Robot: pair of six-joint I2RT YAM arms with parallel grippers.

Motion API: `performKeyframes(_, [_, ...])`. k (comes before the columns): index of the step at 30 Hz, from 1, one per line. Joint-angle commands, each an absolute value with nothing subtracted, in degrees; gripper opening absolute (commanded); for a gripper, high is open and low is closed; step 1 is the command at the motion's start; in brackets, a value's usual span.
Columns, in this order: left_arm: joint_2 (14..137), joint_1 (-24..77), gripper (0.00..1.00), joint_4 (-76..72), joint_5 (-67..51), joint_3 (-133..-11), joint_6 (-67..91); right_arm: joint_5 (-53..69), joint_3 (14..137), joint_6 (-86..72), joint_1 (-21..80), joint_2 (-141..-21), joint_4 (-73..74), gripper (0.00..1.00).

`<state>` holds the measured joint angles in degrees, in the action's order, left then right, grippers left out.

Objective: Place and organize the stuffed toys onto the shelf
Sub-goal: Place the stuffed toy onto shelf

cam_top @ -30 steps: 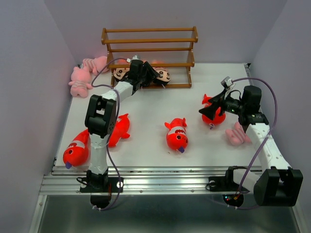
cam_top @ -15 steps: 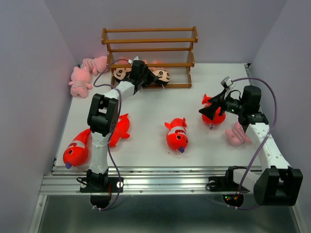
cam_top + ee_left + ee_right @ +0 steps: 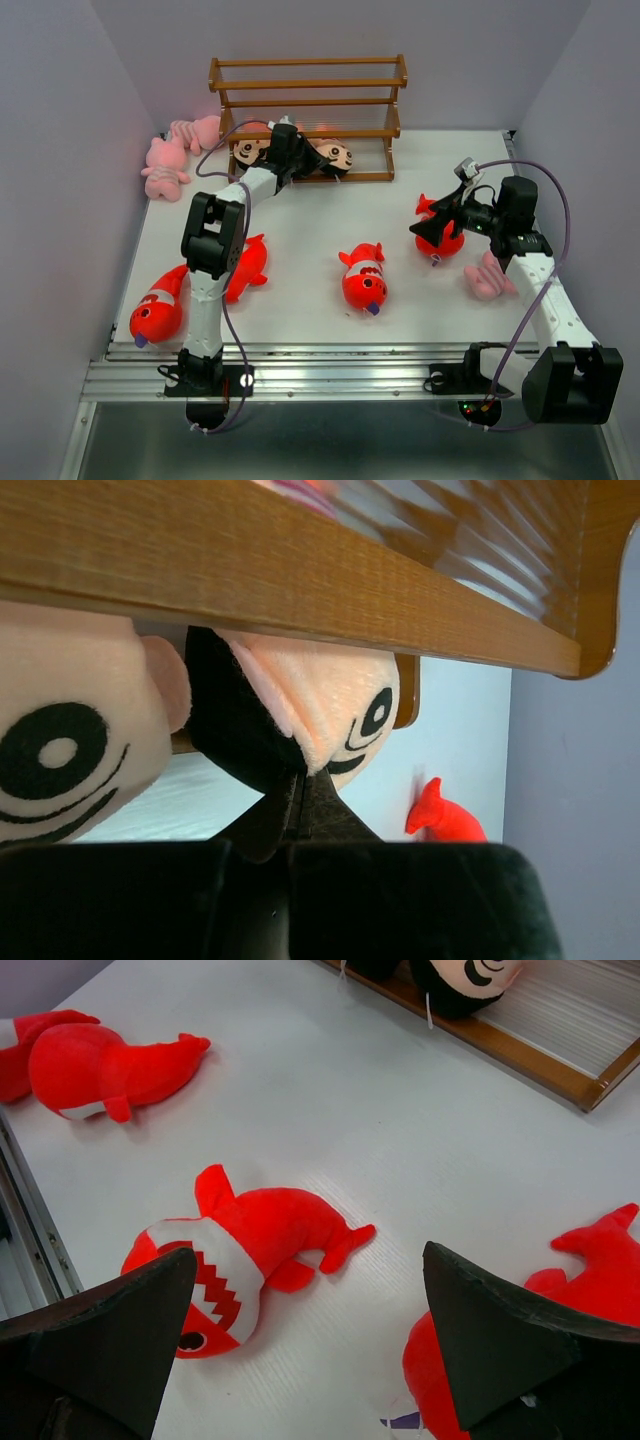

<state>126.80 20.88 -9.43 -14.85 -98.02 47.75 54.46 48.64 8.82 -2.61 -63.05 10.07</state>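
Observation:
The robot's right gripper should next go to the red fish at the center of the table and close on the white patch (image 3: 368, 269) (image 3: 222, 1278) behind the fish's head.
The brown wooden shelf (image 3: 305, 85) stands at the back of the table. Three black-haired boy dolls (image 3: 248, 150) (image 3: 335, 155) lie on its bottom tier. My left gripper (image 3: 300, 155) sits between them, shut, its tips (image 3: 302, 780) touching the chin of the right doll (image 3: 320, 705) under a shelf rail (image 3: 300, 580). The middle doll's face (image 3: 70, 750) fills the left. My right gripper (image 3: 428, 222) hangs open over a red-orange fish (image 3: 445, 238). In the right wrist view that fish (image 3: 590, 1290) lies by the right finger, and another fish (image 3: 240, 1250) by the left.
More red fish lie at the centre (image 3: 364, 280) and near left (image 3: 245, 265) (image 3: 158, 308). Pink striped toys (image 3: 488, 278) rest at the back left (image 3: 165, 165) (image 3: 198, 130) and beside the right arm. Purple walls close in the table on both sides.
My left gripper has shut and moved slightly right, onto the right boy doll at the bottom tier. The right arm has not moved.

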Motion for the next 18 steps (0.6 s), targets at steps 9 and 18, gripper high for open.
performKeyframes(9, [127.9,20.9,0.0,-12.0,-23.6,-102.9,43.0,54.6,48.3,9.6,-2.9,-62.7,8.7,1.0])
performKeyframes(18, [128.0,20.0,0.0,-11.3,-22.3,-102.1,44.1,54.4,48.3,9.7,-2.9,-62.8,8.7,1.0])
